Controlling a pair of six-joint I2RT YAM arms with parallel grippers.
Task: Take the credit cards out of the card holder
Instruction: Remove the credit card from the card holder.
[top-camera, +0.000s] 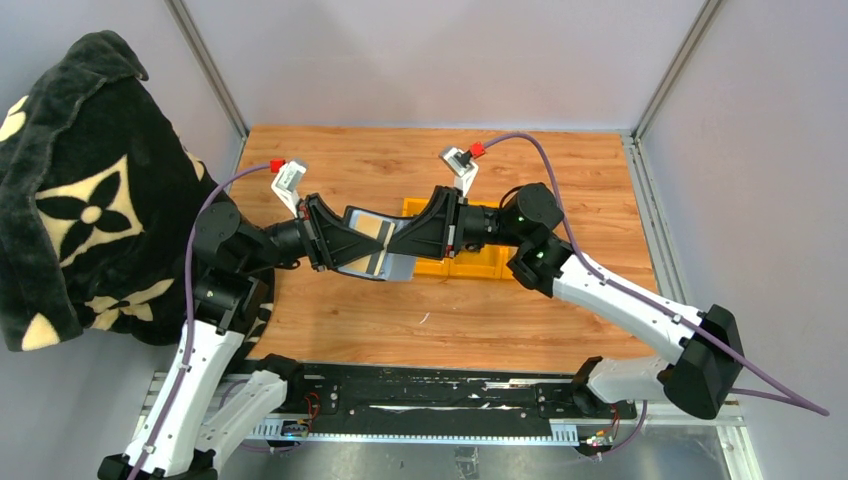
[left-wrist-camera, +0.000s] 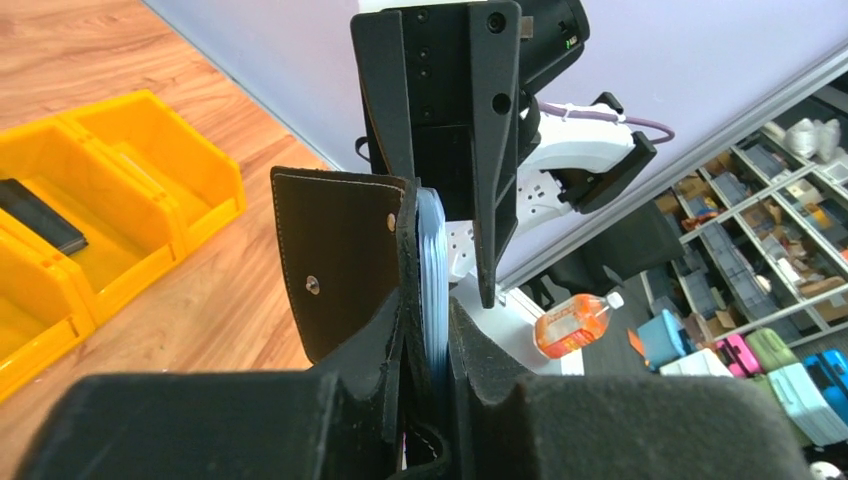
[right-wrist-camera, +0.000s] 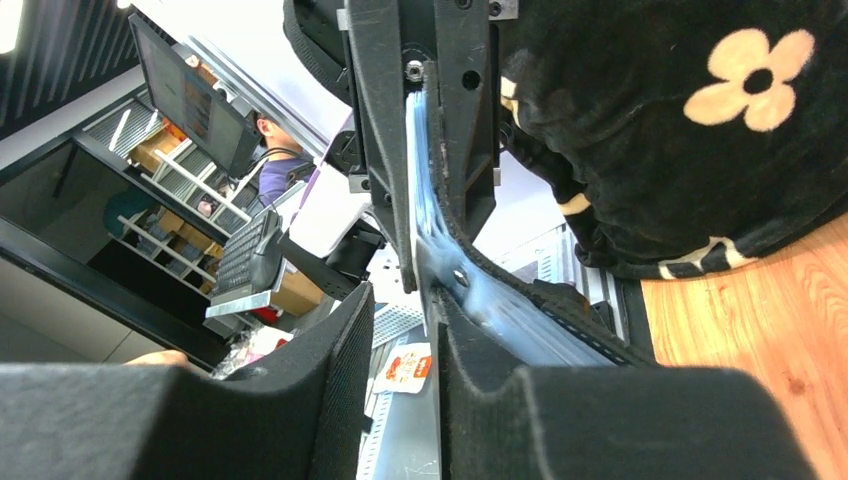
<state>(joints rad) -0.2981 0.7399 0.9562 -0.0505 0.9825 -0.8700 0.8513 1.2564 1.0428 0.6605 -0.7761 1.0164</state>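
I am pinching the tan card with the card holder in my left gripper, so I need to loosen it while my right gripper pulls the card by its striped end (top-camera: 379, 264).
Both grippers meet in mid-air over the table's middle. The black card holder (top-camera: 352, 268) hangs between them, its snap flap (left-wrist-camera: 340, 255) swung open to the left. My left gripper (left-wrist-camera: 430, 345) is shut on the card holder, with the bluish stack of clear plastic card sleeves (left-wrist-camera: 432, 260) sticking up from it between the pads. A tan card face (top-camera: 372, 229) shows from above. My right gripper (right-wrist-camera: 403, 312) stands open at the far end of the cards (right-wrist-camera: 418, 170). Their edge lies against its right pad, and a clear gap shows to the left pad.
Yellow bins (top-camera: 470, 262) sit on the wooden table behind the grippers, one holding a flat black item (left-wrist-camera: 40, 215). A black blanket with cream flowers (top-camera: 90, 200) is draped at the left. Grey walls close off the table on three sides.
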